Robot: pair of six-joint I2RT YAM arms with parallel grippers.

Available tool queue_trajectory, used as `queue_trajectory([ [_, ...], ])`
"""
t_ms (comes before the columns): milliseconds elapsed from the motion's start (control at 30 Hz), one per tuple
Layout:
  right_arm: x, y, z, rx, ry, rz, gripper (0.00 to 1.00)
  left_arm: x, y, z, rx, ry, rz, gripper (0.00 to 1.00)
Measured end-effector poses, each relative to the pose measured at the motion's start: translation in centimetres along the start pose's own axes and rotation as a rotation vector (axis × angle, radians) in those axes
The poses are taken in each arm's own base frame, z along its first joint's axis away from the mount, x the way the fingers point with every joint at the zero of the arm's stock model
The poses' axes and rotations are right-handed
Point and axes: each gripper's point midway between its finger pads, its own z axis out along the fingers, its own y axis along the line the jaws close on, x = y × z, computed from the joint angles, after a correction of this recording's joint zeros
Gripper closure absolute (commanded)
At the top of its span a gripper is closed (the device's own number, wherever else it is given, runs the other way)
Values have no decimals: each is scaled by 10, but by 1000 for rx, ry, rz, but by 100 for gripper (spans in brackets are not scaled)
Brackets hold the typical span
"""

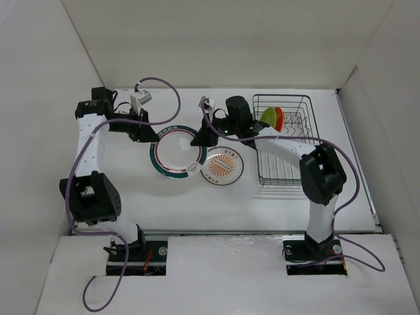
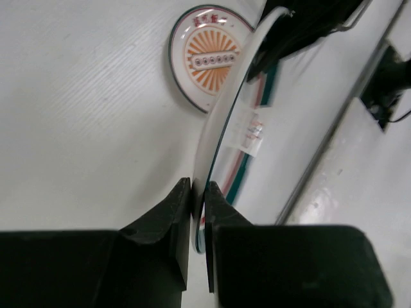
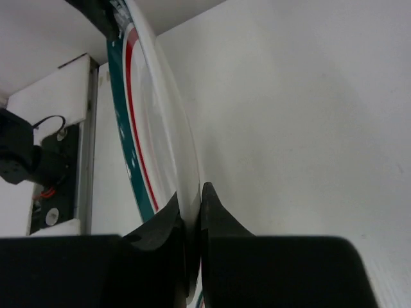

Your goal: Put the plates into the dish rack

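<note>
I should release the larger white plate upright with my right gripper in the dish rack's empty slots [image 1: 296,122] beside the orange plate. The larger white plate is still at mid-table.
The larger white plate with the green-red rim ring [image 1: 176,157] is held in the air above the table. My left gripper [image 1: 149,134] is shut on its left rim; in the left wrist view [image 2: 199,192] the rim [image 2: 221,122] runs edge-on between the jaws. My right gripper [image 1: 199,139] is shut on its right rim, seen in the right wrist view [image 3: 192,205] with the plate [image 3: 154,122] edge-on. The white plate with the orange centre pattern [image 1: 223,165] lies flat beside it and shows in the left wrist view [image 2: 209,58]. The lime green plate [image 1: 268,117] and orange plate [image 1: 279,118] stand in the black wire dish rack [image 1: 283,139].
White walls enclose the table on the left, back and right. Purple cables loop over both arms. The left arm base [image 1: 138,252] and right arm base [image 1: 315,252] are at the near edge.
</note>
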Motion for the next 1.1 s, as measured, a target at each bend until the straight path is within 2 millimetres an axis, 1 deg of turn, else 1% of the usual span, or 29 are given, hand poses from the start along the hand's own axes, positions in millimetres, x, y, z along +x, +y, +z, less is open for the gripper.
queue_trajectory([
  [33, -2, -1, -1, 19, -4, 26, 100, -1, 0, 1, 10, 0, -9, 100],
  [67, -4, -6, -2, 41, -14, 45, 100, -3, 1, 3, 23, -7, -14, 96],
  [100, -4, -9, -6, 57, -17, 70, 100, -7, 3, 6, 30, -10, -14, 76],
  [133, -4, -11, -10, 73, -23, 82, 100, -11, 6, 10, 33, -12, -18, 51],
  [167, -4, -13, -19, 105, -31, 89, 100, -16, 9, 14, 38, -16, -24, 1],
  [200, -1, -13, -31, 155, -28, 109, 100, -20, 13, 19, 37, -19, -34, 0],
  [233, 0, -16, -49, 230, -24, 135, 100, -24, 16, 24, 35, -19, -50, 0],
  [267, -3, -19, -70, 317, -25, 157, 100, -25, 21, 29, 25, -15, -63, 0],
  [300, -10, -23, -96, 419, -35, 172, 100, -26, 26, 34, 8, -8, -80, 0],
  [333, -22, -31, -125, 535, -60, 174, 100, -27, 31, 39, -19, 1, -91, 0],
  [400, -54, -43, -195, 785, -144, 153, 100, -32, 40, 52, -84, 17, -96, 0],
  [467, -83, -48, -270, 1016, -238, 121, 100, -40, 44, 69, -160, 31, -87, 0],
  [500, -93, -48, -305, 1112, -279, 107, 100, -44, 44, 78, -190, 35, -81, 0],
  [533, -99, -47, -335, 1196, -315, 94, 100, -46, 45, 87, -218, 40, -79, 0],
  [567, -101, -46, -363, 1276, -339, 90, 100, -47, 45, 97, -237, 48, -78, 0],
  [633, -97, -47, -404, 1405, -354, 96, 100, -44, 50, 119, -264, 74, -93, 0],
  [667, -92, -51, -420, 1464, -346, 103, 100, -41, 55, 130, -274, 90, -105, 0],
  [733, -78, -64, -439, 1550, -300, 133, 100, -27, 69, 151, -293, 133, -137, 0],
  [800, -55, -82, -450, 1620, -224, 176, 100, -8, 81, 167, -310, 182, -173, 0],
  [867, -31, -97, -454, 1663, -134, 220, 100, 11, 86, 179, -310, 228, -200, 0],
  [933, -8, -109, -456, 1681, -54, 261, 100, 23, 86, 183, -310, 255, -212, 0],
  [967, -1, -113, -456, 1684, -27, 273, 100, 27, 84, 185, -308, 265, -218, 0],
  [1033, 10, -119, -461, 1697, 4, 292, 100, 29, 82, 187, -302, 270, -213, 0],
  [1100, 15, -121, -467, 1710, 17, 301, 100, 29, 80, 189, -297, 269, -207, 0],
])
